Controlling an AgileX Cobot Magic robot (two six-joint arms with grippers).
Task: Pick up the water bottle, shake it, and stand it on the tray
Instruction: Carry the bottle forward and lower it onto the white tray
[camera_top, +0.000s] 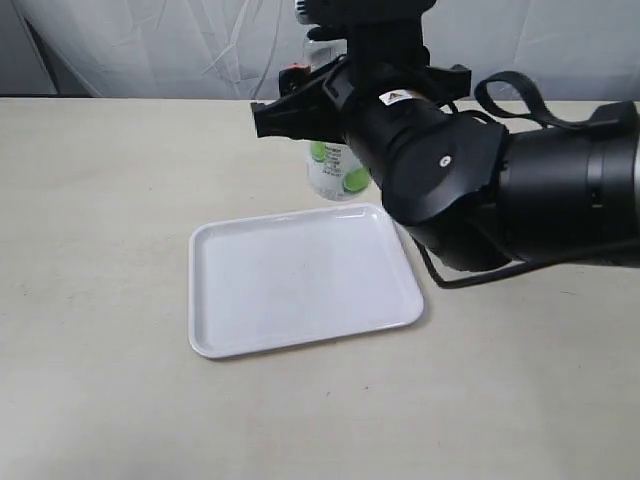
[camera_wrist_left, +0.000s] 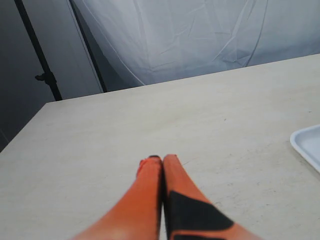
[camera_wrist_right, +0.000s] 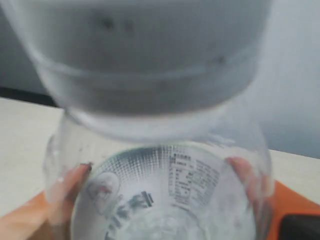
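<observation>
My right gripper is to release the water bottle soon, which is upright and still held up in the air. It will set it free just off the middle of the white tray (camera_top: 267, 289), away from my right arm.
The clear water bottle (camera_top: 337, 172), its label printed with green limes, is held upright in the air above the white tray (camera_top: 300, 278). Most of it is hidden behind my right arm. In the right wrist view the water bottle (camera_wrist_right: 160, 185) fills the frame, white cap nearest the camera, and my right gripper (camera_wrist_right: 160, 180) is shut on its body with an orange finger on each side. Its base is held clear of the table. My left gripper (camera_wrist_left: 162, 159) is shut and empty, its orange fingers pressed together above bare tabletop.
The bulky black right arm (camera_top: 470, 190) reaches in from the right over the table's back half. A white cloth backdrop (camera_top: 150, 45) hangs behind the table. A corner of the tray (camera_wrist_left: 307, 146) shows in the left wrist view.
</observation>
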